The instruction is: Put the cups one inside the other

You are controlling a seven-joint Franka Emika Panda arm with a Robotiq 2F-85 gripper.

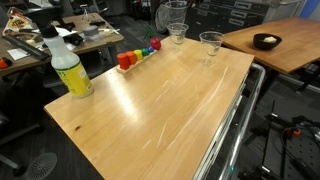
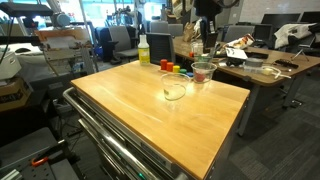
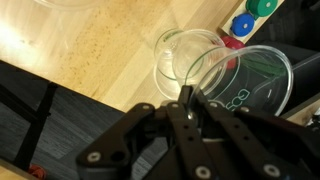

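Observation:
The robot's gripper holds only one cup above the far cup, so it should nest them, grip both rims and carry both cups to the cup standing apart (image 1: 211, 43).
My gripper (image 3: 185, 96) is shut on the rim of a clear plastic cup (image 3: 255, 85) and holds it in the air. In an exterior view the held cup (image 1: 175, 12) hangs at the top edge, right above a second clear cup (image 1: 177, 34) that stands upright on the wooden table (image 1: 150, 110). In the wrist view that standing cup (image 3: 180, 58) lies just below and left of the held one. Another clear cup (image 1: 210, 42) stands apart near the table's edge; it also shows in an exterior view (image 2: 174, 90). The gripper (image 2: 205, 42) hangs over the far cup (image 2: 203, 73).
A yellow spray bottle (image 1: 70, 68) stands at a table corner and shows in the other exterior view too (image 2: 143, 48). A row of small coloured blocks (image 1: 137, 55) lies beside the standing cup. A neighbouring desk holds a bowl (image 1: 265, 41). Metal cart rails (image 1: 235, 130) run along the table's side.

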